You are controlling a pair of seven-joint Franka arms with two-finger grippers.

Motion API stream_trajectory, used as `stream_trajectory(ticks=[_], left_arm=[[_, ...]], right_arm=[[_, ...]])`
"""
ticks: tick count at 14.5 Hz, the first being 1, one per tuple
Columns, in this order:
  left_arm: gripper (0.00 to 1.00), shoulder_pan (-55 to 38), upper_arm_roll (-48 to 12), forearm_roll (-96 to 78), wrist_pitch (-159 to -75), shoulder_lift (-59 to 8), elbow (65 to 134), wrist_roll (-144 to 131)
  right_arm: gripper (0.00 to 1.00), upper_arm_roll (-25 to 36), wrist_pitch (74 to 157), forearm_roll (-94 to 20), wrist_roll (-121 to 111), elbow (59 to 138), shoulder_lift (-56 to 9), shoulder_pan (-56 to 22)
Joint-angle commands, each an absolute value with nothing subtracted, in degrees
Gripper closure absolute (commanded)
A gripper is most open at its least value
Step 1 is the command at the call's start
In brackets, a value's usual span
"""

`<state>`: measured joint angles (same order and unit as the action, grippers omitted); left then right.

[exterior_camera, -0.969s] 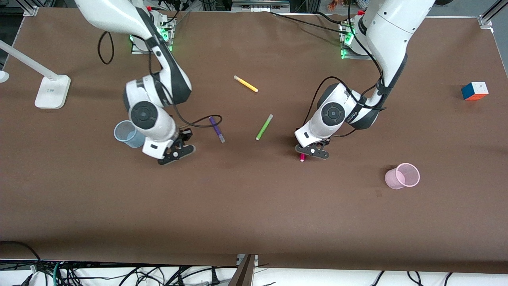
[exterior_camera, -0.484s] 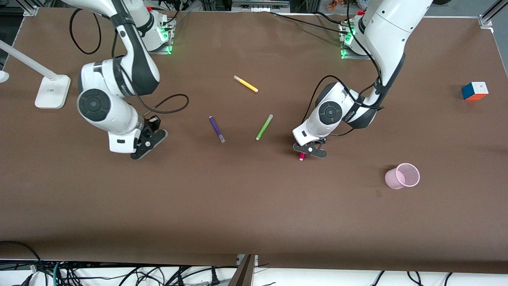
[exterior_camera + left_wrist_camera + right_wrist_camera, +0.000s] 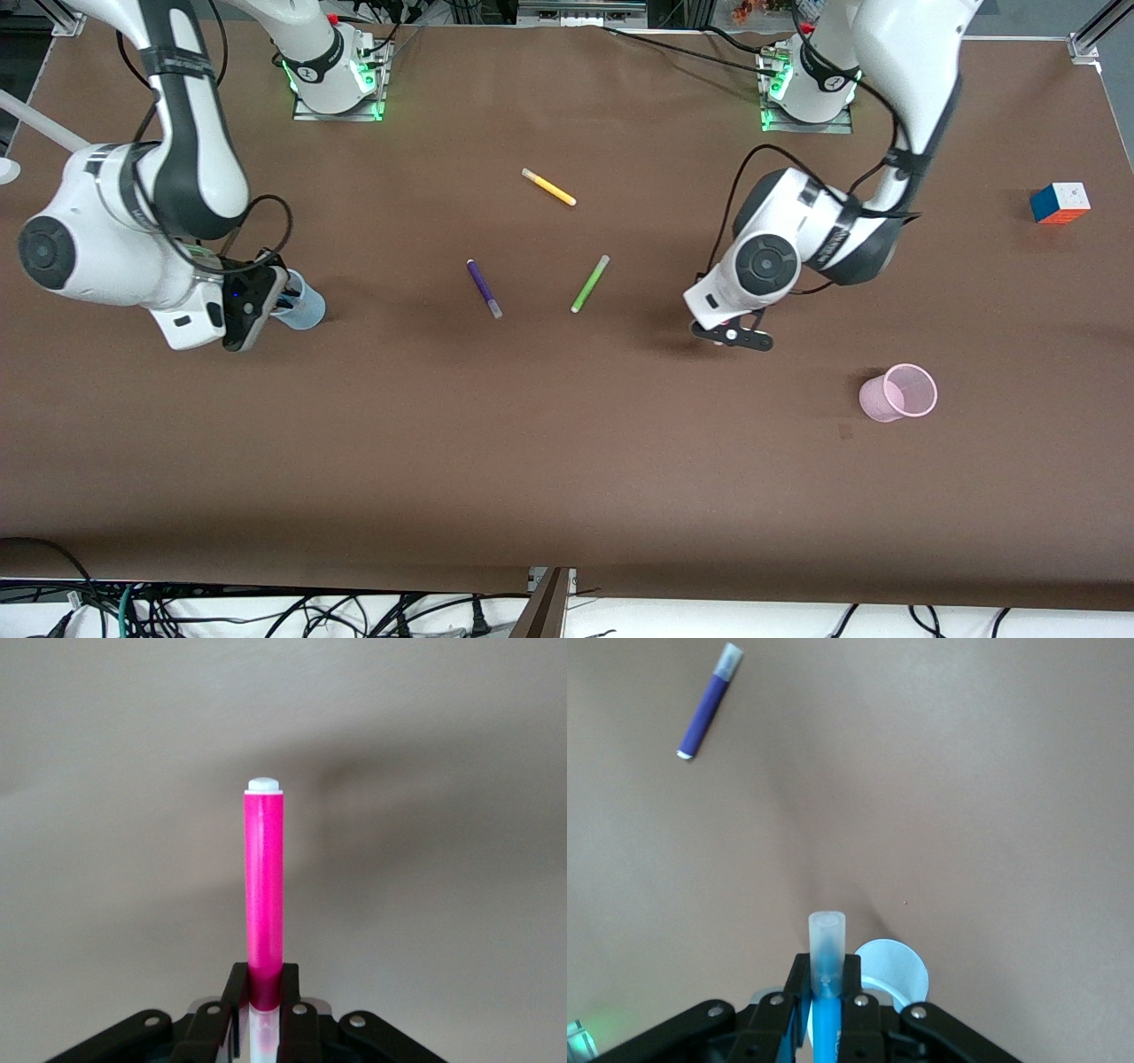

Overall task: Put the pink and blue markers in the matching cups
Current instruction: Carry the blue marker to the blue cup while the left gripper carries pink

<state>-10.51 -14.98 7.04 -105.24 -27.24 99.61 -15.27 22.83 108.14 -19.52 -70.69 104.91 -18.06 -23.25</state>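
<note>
Next, my left gripper lets go of the pink marker inside the pale pink cup [image 3: 904, 387], leaning against the cup's rim.
My left gripper [image 3: 733, 335] is shut on the pink marker [image 3: 264, 886] and holds it above the table, between the green marker and the pale pink cup [image 3: 897, 392]. The pink marker is hidden in the front view. In the left wrist view my left gripper [image 3: 263, 988] grips it near its pale cap. My right gripper [image 3: 264, 306] is shut on the blue marker [image 3: 827, 948] by its greyish cap, right beside the pale blue cup [image 3: 303, 307]. The right wrist view shows my right gripper [image 3: 826, 979] with the blue cup [image 3: 893, 967] just past the fingers.
A dark purple marker [image 3: 484, 288], a green marker [image 3: 590, 283] and a yellow marker [image 3: 548, 187] lie mid-table. The purple marker also shows in the right wrist view [image 3: 707, 702]. A colour cube [image 3: 1060, 203] sits at the left arm's end. A white lamp arm [image 3: 40, 124] is at the right arm's end.
My right arm swung from beside the purple marker toward its own end of the table, stopping at the blue cup. My left gripper lifted the pink marker and shifted toward the pink cup.
</note>
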Motion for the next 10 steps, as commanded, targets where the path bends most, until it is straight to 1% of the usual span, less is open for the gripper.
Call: stream_trajectory(ticks=[1, 4, 8, 10], left_arm=[[1.00, -7.66, -14.51, 8.79, -93.12, -29.26, 91.43, -6.98], [1.00, -6.59, -11.96, 14.82, -85.97, -29.88, 89.12, 5.05], [1.00, -6.33, -10.55, 29.23, -85.17, -31.02, 88.95, 21.41], [0.99, -6.42, -10.20, 36.53, -85.08, -32.25, 87.37, 29.49]], right_arm=[[1.00, 22.68, 107.40, -26.69, -81.53, 107.22, -17.40, -19.79], [1.00, 22.68, 107.05, -32.77, -91.99, 109.94, -17.40, -17.32], [1.00, 22.68, 104.07, -38.22, -100.88, 112.32, -16.96, -14.86], [1.00, 22.68, 103.54, -40.25, -106.23, 113.20, -17.31, -13.37]])
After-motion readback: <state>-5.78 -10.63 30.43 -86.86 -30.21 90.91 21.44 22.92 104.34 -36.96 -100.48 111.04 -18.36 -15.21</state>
